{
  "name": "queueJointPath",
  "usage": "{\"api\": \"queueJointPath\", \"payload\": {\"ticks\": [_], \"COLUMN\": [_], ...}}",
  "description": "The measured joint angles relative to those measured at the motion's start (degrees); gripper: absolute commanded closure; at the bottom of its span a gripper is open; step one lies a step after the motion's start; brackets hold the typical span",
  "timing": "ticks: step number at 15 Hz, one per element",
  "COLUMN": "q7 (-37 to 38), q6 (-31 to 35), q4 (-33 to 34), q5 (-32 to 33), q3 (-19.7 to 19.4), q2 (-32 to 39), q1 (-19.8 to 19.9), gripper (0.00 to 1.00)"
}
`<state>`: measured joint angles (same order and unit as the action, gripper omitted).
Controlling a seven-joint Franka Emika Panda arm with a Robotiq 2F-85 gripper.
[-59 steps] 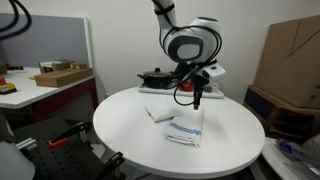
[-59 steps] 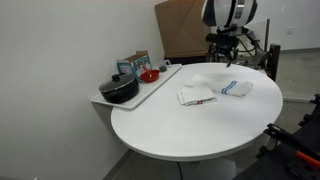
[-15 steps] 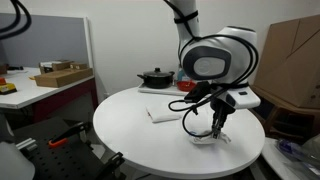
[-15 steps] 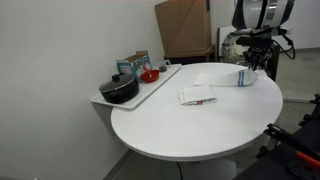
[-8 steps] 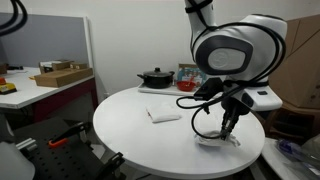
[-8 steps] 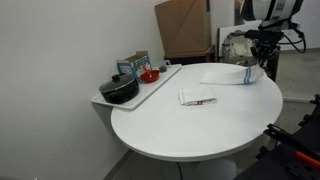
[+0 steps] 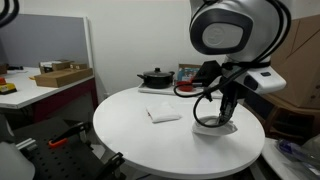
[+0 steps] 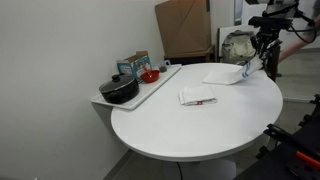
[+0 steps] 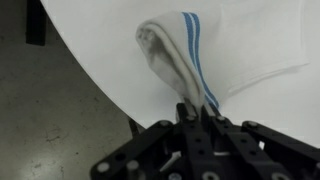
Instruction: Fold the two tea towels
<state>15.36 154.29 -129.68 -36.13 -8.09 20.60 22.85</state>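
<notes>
The robot's gripper will release the bunched edge of the blue-striped tea towel on the towel's far end (image 7: 208, 107), toward the white tray.
The blue-striped tea towel (image 9: 190, 45) lies near the edge of the round white table (image 7: 130, 135), with one end lifted and bunched. My gripper (image 9: 193, 108) is shut on that end, pinching the cloth between its fingers. In both exterior views the gripper (image 7: 225, 107) (image 8: 250, 66) hangs just over the table's rim, with the blue-striped towel (image 7: 212, 124) (image 8: 224, 75) trailing from it back onto the tabletop. The red-striped tea towel (image 7: 163, 114) (image 8: 196, 96) lies as a small flat bundle nearer the table's middle, apart from the gripper.
A white tray (image 8: 160, 82) at the table's side carries a black pot (image 8: 119, 90) (image 7: 155, 76) and a red bowl (image 8: 149, 75). A big cardboard box (image 8: 185, 25) (image 7: 295, 55) stands behind. In the wrist view the floor (image 9: 60, 110) shows past the table rim.
The gripper has carried the held end of the blue-striped towel outward toward the table's rim and slightly up, dragging the cloth along. The red-striped towel has not moved.
</notes>
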Motion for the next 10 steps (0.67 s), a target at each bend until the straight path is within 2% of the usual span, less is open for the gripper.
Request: {"api": "queueJointPath", "payload": {"ticks": [5,10], "q7": [-4.2,-3.0], "q6": [-1.5,-1.6], "q4": [-2.1,-0.3], "q5": [-3.5,-5.2], "q3": [0.1,0.1], "q2": [-4.4,-5.3], "q1": [-0.6,-3.7], "gripper": [0.98,0.98]}}
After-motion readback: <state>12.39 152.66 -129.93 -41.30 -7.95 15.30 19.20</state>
